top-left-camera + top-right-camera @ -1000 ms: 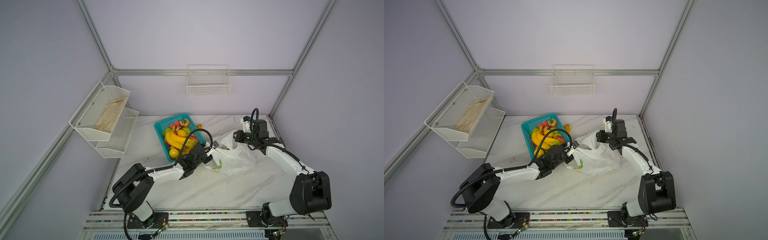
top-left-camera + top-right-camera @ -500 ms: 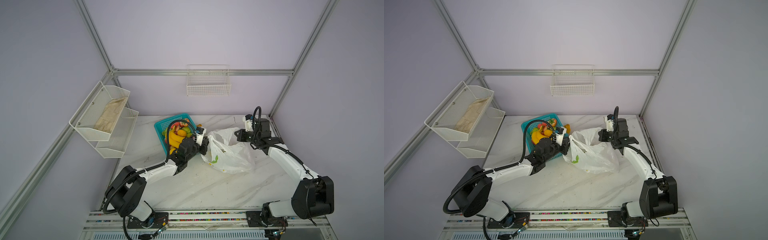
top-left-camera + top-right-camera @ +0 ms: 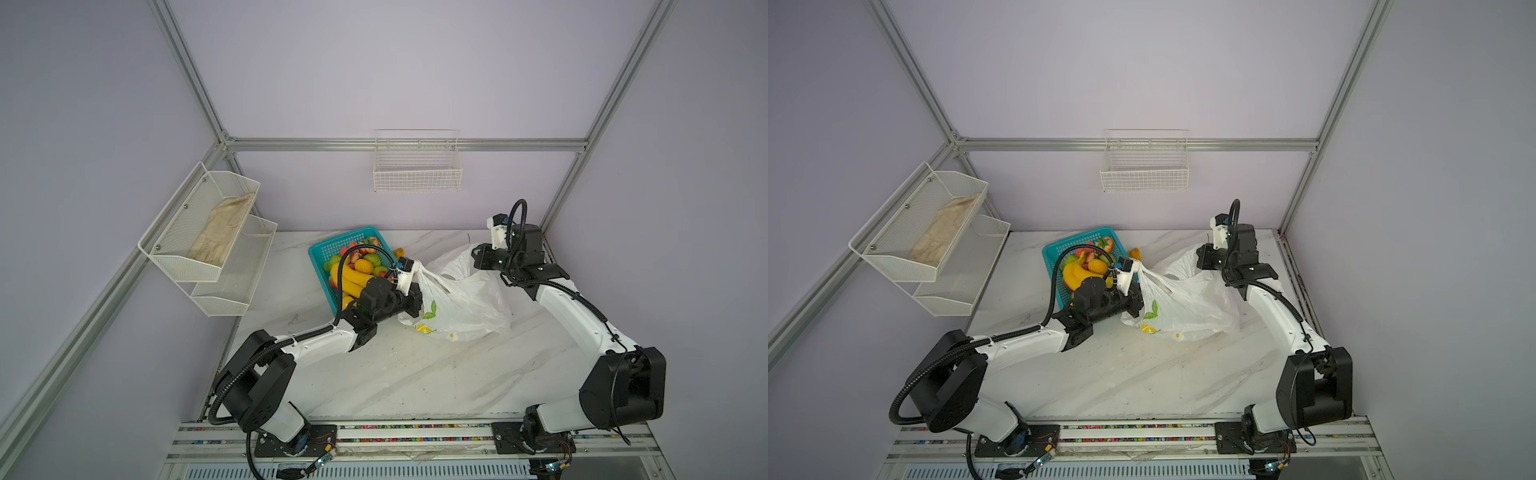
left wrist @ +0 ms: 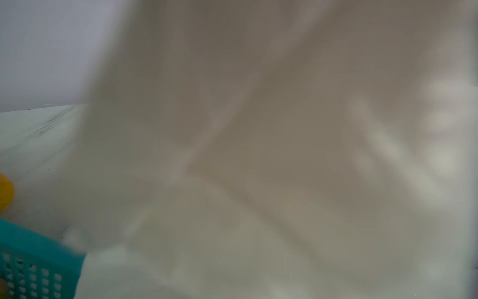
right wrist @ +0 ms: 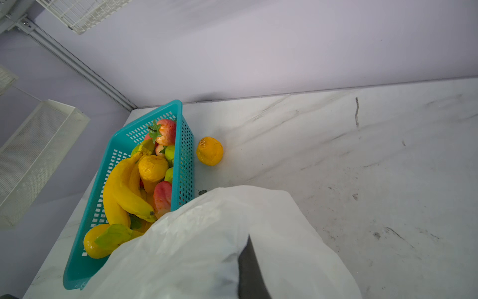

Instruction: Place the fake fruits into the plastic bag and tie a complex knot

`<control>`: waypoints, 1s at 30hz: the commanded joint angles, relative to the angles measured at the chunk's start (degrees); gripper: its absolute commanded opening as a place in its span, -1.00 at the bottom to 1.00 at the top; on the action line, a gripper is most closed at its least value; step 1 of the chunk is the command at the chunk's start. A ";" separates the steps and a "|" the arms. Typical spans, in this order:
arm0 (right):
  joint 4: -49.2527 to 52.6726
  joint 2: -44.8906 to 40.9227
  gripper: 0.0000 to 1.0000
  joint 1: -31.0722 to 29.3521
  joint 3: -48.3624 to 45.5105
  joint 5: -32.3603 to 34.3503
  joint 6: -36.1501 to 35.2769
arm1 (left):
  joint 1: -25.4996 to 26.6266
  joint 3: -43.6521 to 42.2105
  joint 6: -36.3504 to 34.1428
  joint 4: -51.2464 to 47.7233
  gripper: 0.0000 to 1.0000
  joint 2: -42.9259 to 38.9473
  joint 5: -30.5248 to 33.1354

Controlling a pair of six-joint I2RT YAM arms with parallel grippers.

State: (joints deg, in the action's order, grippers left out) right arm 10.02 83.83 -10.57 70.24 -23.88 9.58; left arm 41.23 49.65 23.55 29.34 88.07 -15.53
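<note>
Next, I lower my right gripper gently while my left gripper opens and lets go of the bag [image 3: 432, 321], because the plastic bag's opening is pulled narrow between my grippers.
The plastic bag [image 3: 461, 299] [image 3: 1187, 303] lies crumpled and white on the marble table, stretched between both grippers. My left gripper [image 3: 415, 297] [image 3: 1136, 300] is shut on its left edge, right beside the basket. In the left wrist view the bag [image 4: 258, 155] fills the picture as a blur and hides the jaws. My right gripper [image 3: 478, 259] [image 3: 1202, 259] is shut on the bag's far right edge. One dark finger [image 5: 249, 271] shows against the bag [image 5: 201, 246]. The fake fruits [image 3: 357, 266] [image 5: 144, 176] fill the teal basket. One orange [image 3: 399, 251] [image 5: 209, 151] lies on the table beside it. No knot is in view.
The teal lattice basket [image 3: 320, 253] [image 3: 1054, 253] [image 5: 185, 155] [image 4: 31, 259] stands at the back, left of the bag. White mesh shelves [image 3: 208, 249] with a beige cloth hang on the left wall. A wire basket [image 3: 417, 166] hangs on the back wall.
My left gripper has risen a little beside the basket and closed on the bag's edge, drawing it taut. The right gripper has drifted slightly back.
</note>
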 commanded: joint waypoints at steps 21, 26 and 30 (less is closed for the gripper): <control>-2.45 2.99 -1.00 -1.03 -4.18 -12.09 -2.20 | 2.27 -6.27 -8.52 0.03 -0.72 -12.92 5.05; -4.00 1.54 -1.00 -1.02 -6.35 -12.08 -0.03 | 2.36 -8.08 -6.76 -3.20 -0.48 -18.27 3.29; -5.83 0.58 -1.00 -1.03 -7.98 -12.15 2.45 | 4.10 -6.63 -3.96 -3.28 -0.31 -17.68 0.47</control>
State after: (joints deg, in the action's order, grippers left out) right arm 7.22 86.46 -11.31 63.24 -35.62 9.82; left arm 43.94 44.21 17.74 26.68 70.13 -12.69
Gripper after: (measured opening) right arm 0.048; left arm 0.329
